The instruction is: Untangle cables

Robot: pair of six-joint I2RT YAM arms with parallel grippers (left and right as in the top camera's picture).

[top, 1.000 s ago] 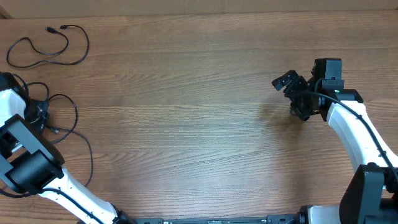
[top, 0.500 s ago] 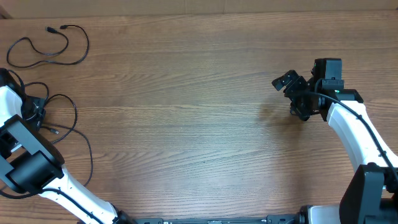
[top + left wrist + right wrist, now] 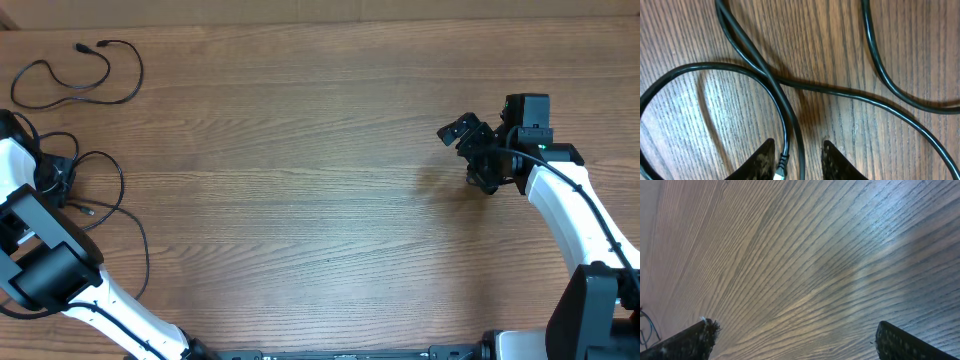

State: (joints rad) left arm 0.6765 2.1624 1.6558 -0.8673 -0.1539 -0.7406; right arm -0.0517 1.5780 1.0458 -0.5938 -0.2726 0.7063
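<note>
My left gripper should pinch that upper piece alone (image 3: 798, 136), lift it and pull it clear, because the upper piece of cable crosses over the plug's cable beside that gripper's fingers.
Two sets of thin black cables lie at the table's far left. One separate loop (image 3: 92, 84) lies at the back left corner. A second looped cable (image 3: 112, 196) spreads out around my left gripper (image 3: 58, 182). In the left wrist view its strands (image 3: 774, 84) cross on the wood. One strand and a small plug (image 3: 780, 170) lie between my left gripper's (image 3: 797, 162) fingertips, which stand slightly apart without pinching them. My right gripper (image 3: 468, 152) hovers at the right side, wide open and empty, with only bare wood between its fingers (image 3: 795, 340).
The wooden table (image 3: 300, 180) runs wide between the two arms. The left arm's white body (image 3: 50, 260) takes up the near left corner. A thicker arm wire runs along the right arm (image 3: 560, 200).
My left gripper's jaws have parted from shut, releasing the cable strand between them. The left wrist shifted slightly. The right arm has not moved.
</note>
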